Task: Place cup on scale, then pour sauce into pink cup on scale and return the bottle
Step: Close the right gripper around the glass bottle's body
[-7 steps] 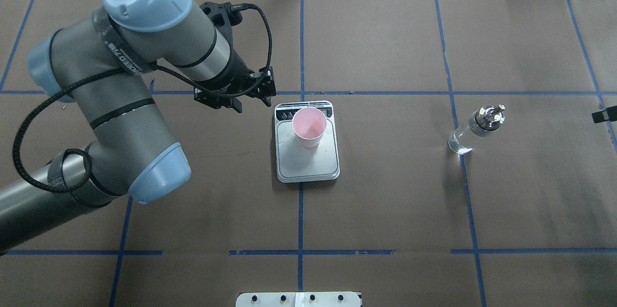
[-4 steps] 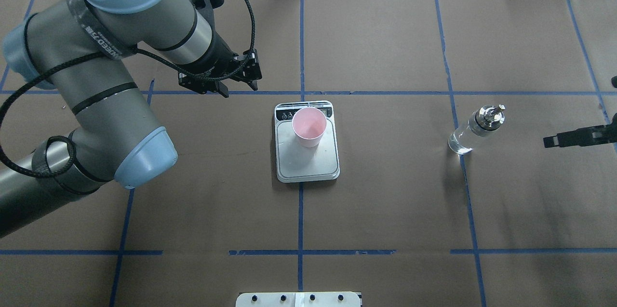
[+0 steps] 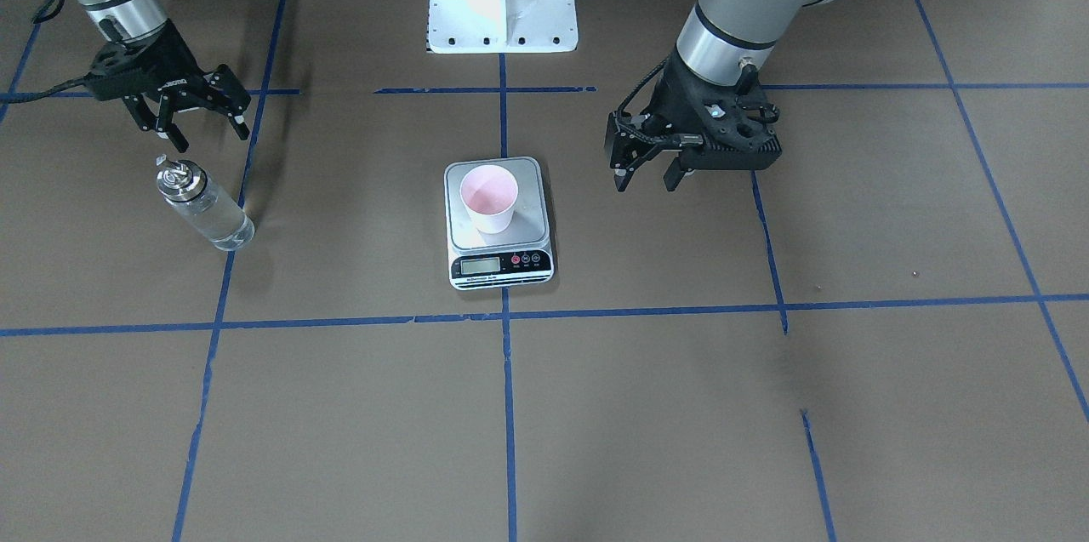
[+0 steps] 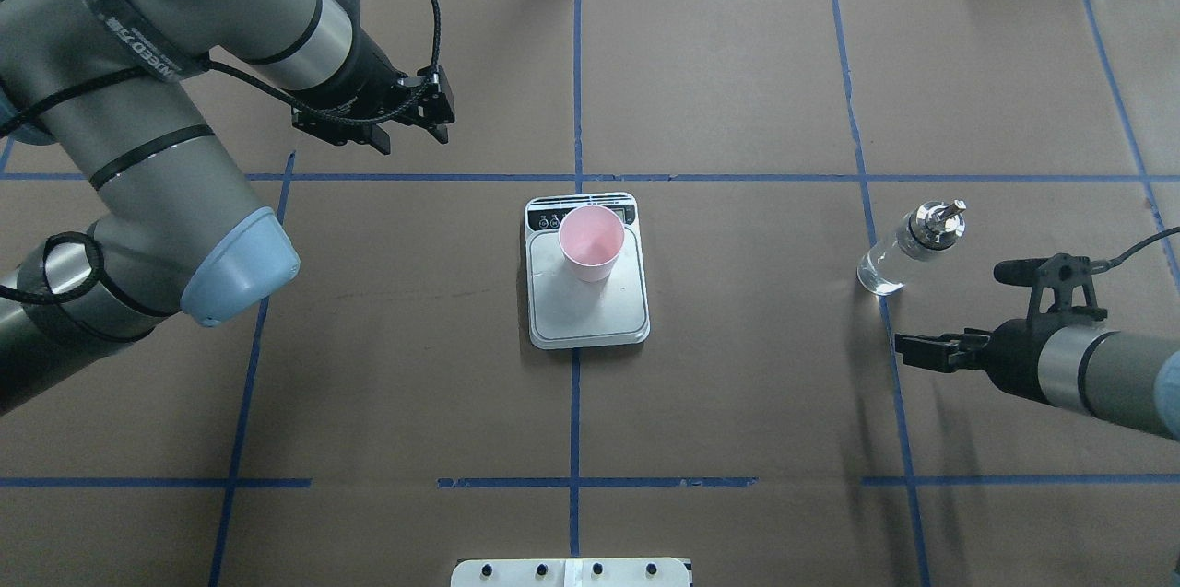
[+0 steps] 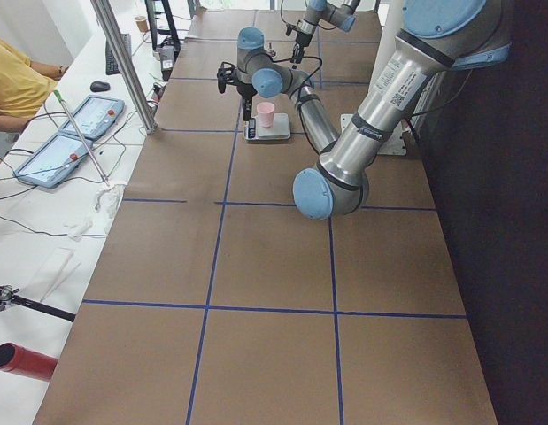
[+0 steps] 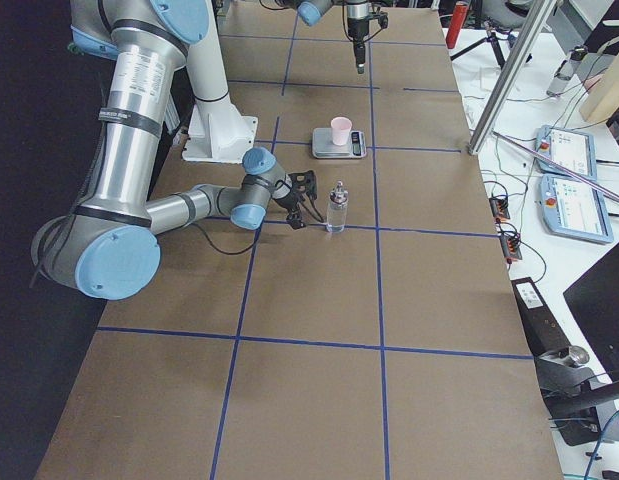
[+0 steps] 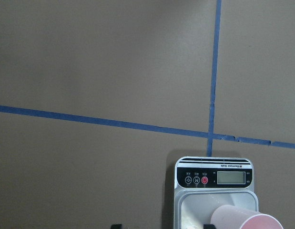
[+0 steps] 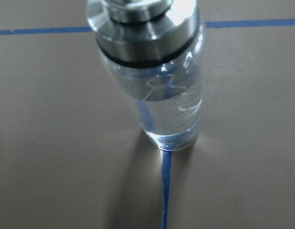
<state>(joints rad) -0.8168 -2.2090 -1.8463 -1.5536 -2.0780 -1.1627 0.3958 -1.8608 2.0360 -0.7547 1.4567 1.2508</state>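
The robot's right gripper should close around the bottle's clear body (image 3: 216, 216) (image 8: 170, 105), under its silver cap, because the bottle should be carried to the pink cup.
The pale pink cup (image 4: 591, 241) stands upright on the scale (image 4: 590, 315) at mid table; both also show in the front view, cup (image 3: 488, 197) on the scale (image 3: 531, 214). The clear bottle (image 4: 899, 251) of colourless sauce stands upright to the right, apart from the scale. My right gripper (image 4: 913, 349) is open and empty, on the robot's side of the bottle (image 3: 204, 206) and not touching it; in the front view this right gripper (image 3: 208, 138) has its fingers spread. Its wrist view is filled by the bottle (image 8: 152, 95). My left gripper (image 4: 412, 141) is open and empty, far-left of the scale.
Blue tape lines cross the brown table cover. The robot's white base plate (image 3: 502, 6) sits at the near middle edge. Tablets (image 5: 79, 115) and cables lie on a side bench beyond the table's far edge.
My left arm has drawn back from the scale, up and to the left. My right arm has come in from the right edge toward the bottle. Cup, scale and bottle have not moved.
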